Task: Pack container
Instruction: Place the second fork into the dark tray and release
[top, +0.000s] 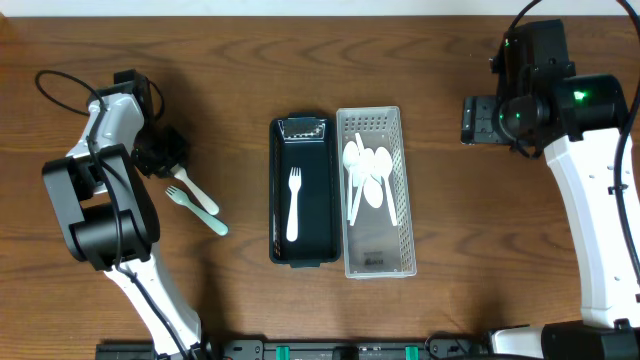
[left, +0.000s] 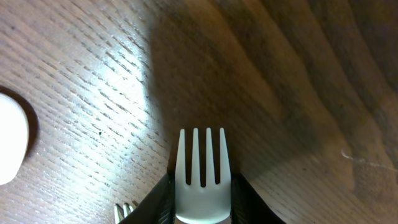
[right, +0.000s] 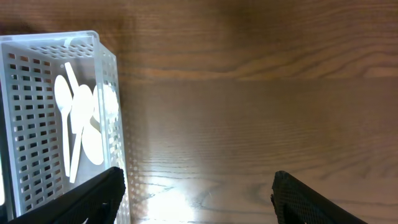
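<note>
I will release the white fork from my left gripper in the black container (top: 314, 206), between the fork lying there and the basket.
A black container (top: 276, 190) sits mid-table with one white fork (top: 293, 203) lying in it. My left gripper (top: 163, 156) is at the left of the table, shut on a white fork (left: 202, 180) whose tines stick out past the jaws. In the overhead view that fork (top: 198, 191) reaches down-right from the gripper. A pale green fork (top: 200, 212) lies beside it; its tines show in the left wrist view (left: 126, 210). My right gripper (right: 199, 199) is open and empty over bare wood, right of the basket; it also shows in the overhead view (top: 478, 120).
A white perforated basket (top: 380, 255) holding several white spoons (top: 368, 175) stands against the container's right side; it also shows in the right wrist view (right: 37, 155). A white rounded object (left: 9, 143) lies at the left edge of the left wrist view.
</note>
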